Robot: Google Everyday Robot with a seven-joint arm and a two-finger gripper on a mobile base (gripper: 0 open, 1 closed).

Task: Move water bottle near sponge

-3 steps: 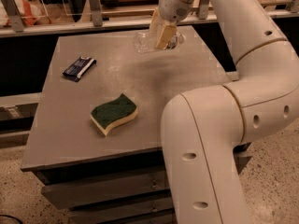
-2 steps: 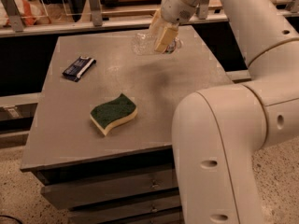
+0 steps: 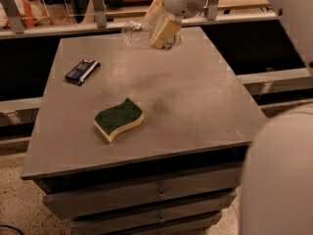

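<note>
Next, my gripper releases the water bottle on its side on the grey table [image 3: 137, 89] just behind the sponge.
The clear ribbed water bottle [image 3: 134, 35] hangs on its side above the far part of the grey table [image 3: 195, 97], held in my gripper [image 3: 160, 27], which is shut on it. The bottle's cap and label are hidden by the tan fingers [image 3: 164, 32]. The sponge [image 3: 118, 119], dark green on top with a pale yellow body, lies flat on the table's front left part, well in front of the bottle.
A flat dark blue packet [image 3: 82, 71] lies near the table's left edge. Drawers [image 3: 156, 192] sit under the tabletop. A railing with metal posts [image 3: 98, 4] runs behind the table. My white arm [image 3: 279, 175] fills the lower right.
The gripper has lifted the bottle off the table and carried it a little to the left. The arm has swung toward the right edge of the view.
</note>
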